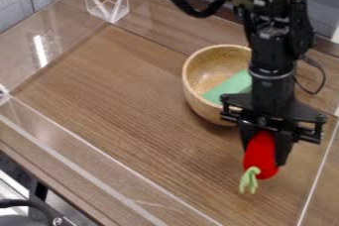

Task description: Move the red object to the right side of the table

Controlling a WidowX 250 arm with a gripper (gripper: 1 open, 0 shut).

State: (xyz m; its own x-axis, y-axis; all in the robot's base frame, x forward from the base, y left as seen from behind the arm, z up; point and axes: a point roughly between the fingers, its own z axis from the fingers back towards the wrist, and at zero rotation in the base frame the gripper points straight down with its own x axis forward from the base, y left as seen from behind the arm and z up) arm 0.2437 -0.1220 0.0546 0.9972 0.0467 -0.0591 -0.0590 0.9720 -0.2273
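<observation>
The robot's gripper will put the red object down on the bare wood (pixel 277 188) close to the clear side.
The red object (pixel 263 157), a small red toy fruit with a light-green stem pointing down, hangs from my gripper (pixel 269 137) over the right part of the table (pixel 119 101). The gripper is shut on its upper end, and the black arm rises straight above it. The green stem tip reaches down to about the wood surface; whether it touches I cannot tell.
A wooden bowl (pixel 212 71) holding a green block (pixel 228 87) stands just behind and left of the gripper. Clear acrylic walls (pixel 40 131) edge the table, with the right wall close beside the fruit. A clear folded stand (pixel 106 4) sits at the back left.
</observation>
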